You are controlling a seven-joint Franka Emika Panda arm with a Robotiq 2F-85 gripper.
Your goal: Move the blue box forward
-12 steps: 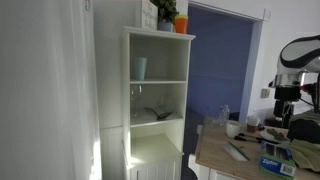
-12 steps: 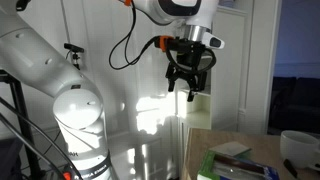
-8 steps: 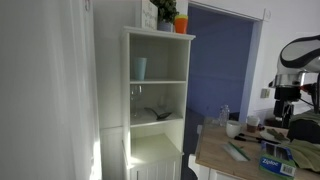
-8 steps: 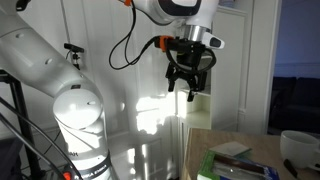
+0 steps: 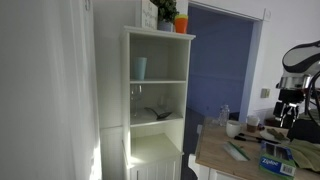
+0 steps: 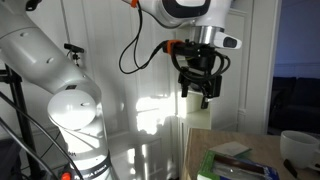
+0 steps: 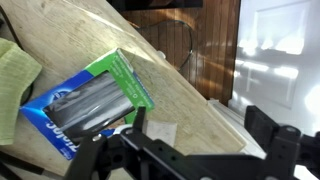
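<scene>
My gripper is to go to the blue box next, and there it should take hold of its edge [image 5: 290,156] [image 7: 66,82] beside the green cloth.
The blue box [image 7: 72,112] is a flat blue carton with white printing and a green side. It lies on the wooden table [image 7: 170,95] in the wrist view, to the left of my gripper [image 7: 195,135] and below it. It also shows near the table's front in an exterior view [image 5: 273,157]. My gripper is open and empty, and it hangs well above the table in both exterior views [image 5: 290,108] [image 6: 201,92]. It touches nothing.
A green cloth [image 7: 14,72] lies left of the box. A white shelf unit [image 5: 157,100] holds a pale blue cup [image 5: 140,67]. A flat dark strip [image 5: 237,152] and small items lie on the table. A white cup [image 6: 300,146] stands at the far side.
The gripper has moved sideways and slightly down, to the right in both exterior views. It stays open. The blue box has not moved.
</scene>
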